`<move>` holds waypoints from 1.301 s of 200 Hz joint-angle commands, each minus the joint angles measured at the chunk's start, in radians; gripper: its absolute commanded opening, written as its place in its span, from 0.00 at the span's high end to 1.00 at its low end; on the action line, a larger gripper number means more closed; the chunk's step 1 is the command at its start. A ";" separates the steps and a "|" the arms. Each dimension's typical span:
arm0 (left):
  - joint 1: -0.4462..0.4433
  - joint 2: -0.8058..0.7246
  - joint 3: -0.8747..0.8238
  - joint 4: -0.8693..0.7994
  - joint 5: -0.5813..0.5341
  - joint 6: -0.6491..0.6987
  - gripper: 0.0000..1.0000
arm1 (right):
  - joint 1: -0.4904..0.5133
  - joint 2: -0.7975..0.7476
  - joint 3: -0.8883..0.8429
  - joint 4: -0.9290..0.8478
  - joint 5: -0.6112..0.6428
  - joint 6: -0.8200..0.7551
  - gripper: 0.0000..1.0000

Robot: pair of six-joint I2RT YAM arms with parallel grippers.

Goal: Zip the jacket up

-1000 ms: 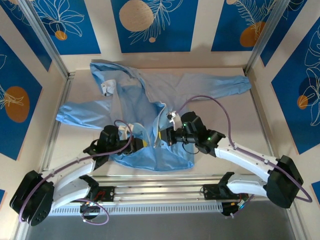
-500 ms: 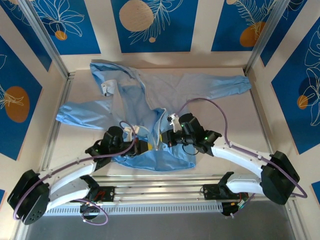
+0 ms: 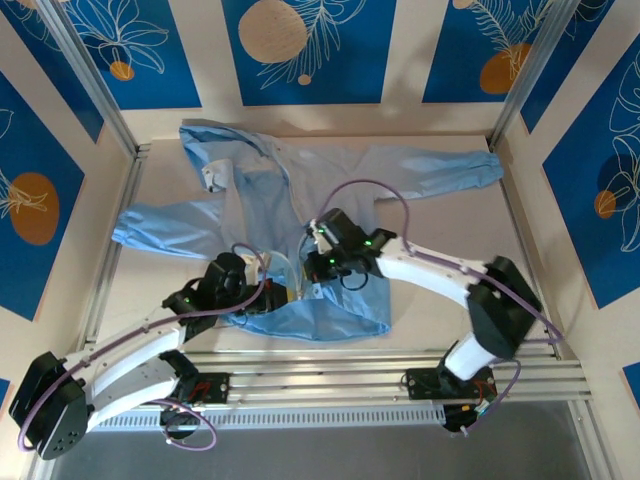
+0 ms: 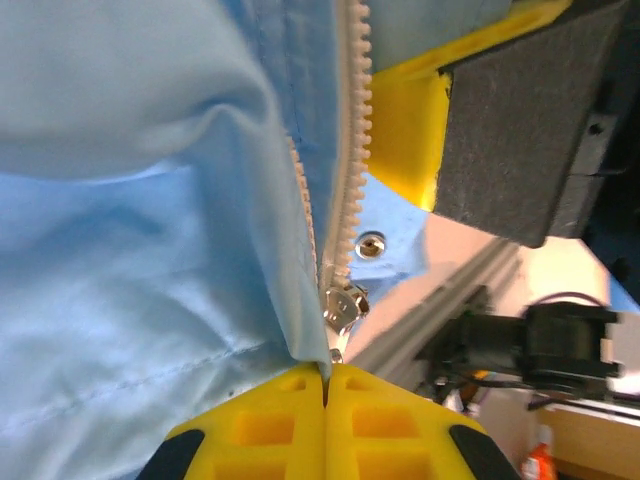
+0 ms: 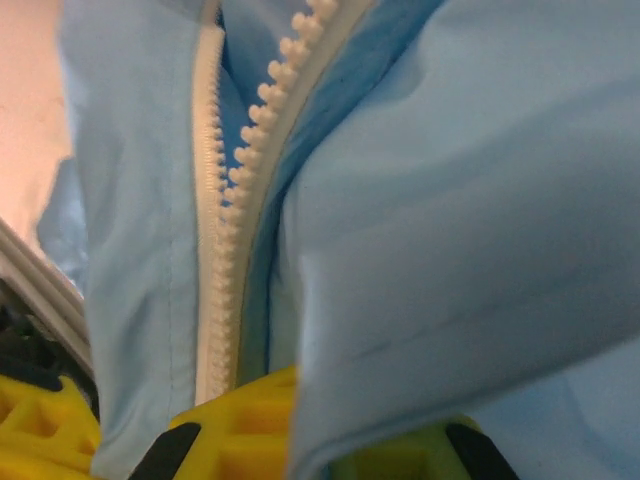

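Next, my right gripper opens and takes the jacket (image 4: 396,268) near the hem, beside the slider, as it is pinching a fabric fold above the silver zipper slider.
The light-blue jacket (image 3: 268,185) lies spread on the table, sleeves out to both sides, its hem near the front edge. My left gripper (image 3: 284,295) is at the lower front opening, and my right gripper (image 3: 309,269) is just above it on the zipper line. In the left wrist view my left gripper (image 4: 327,372) is shut, pinching the jacket's fabric edge just below the silver zipper slider (image 4: 343,303), and the whitish zipper teeth (image 4: 354,150) run upward. In the right wrist view my right gripper (image 5: 310,420) is shut on the jacket, a fabric fold (image 5: 460,250) draped over its fingers beside two separate tooth rows (image 5: 214,220).
An aluminium rail (image 3: 330,368) runs along the table's near edge, close under the hem. Metal frame posts (image 3: 110,240) stand at the left and right sides. Blue patterned panels (image 3: 300,50) close off the back.
My right gripper has moved left and away from the near edge along the zipper line, its arm swinging over. The left gripper has barely moved, keeping its hold.
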 commanded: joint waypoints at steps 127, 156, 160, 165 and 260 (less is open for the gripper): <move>0.186 -0.153 -0.156 -0.246 -0.046 0.047 1.00 | 0.164 0.197 0.135 -0.202 0.110 0.096 0.44; 0.190 -0.146 -0.167 -0.231 -0.032 0.048 1.00 | 0.202 0.229 0.145 -0.201 0.152 0.205 0.34; 0.191 -0.145 -0.169 -0.228 -0.031 0.048 1.00 | 0.206 0.231 0.146 -0.194 0.152 0.211 0.33; 0.192 -0.143 -0.171 -0.223 -0.028 0.047 1.00 | 0.213 0.238 0.148 -0.185 0.152 0.222 0.33; 0.199 -0.133 -0.198 -0.196 0.017 0.065 1.00 | 0.224 0.426 0.231 -0.223 0.173 0.272 0.47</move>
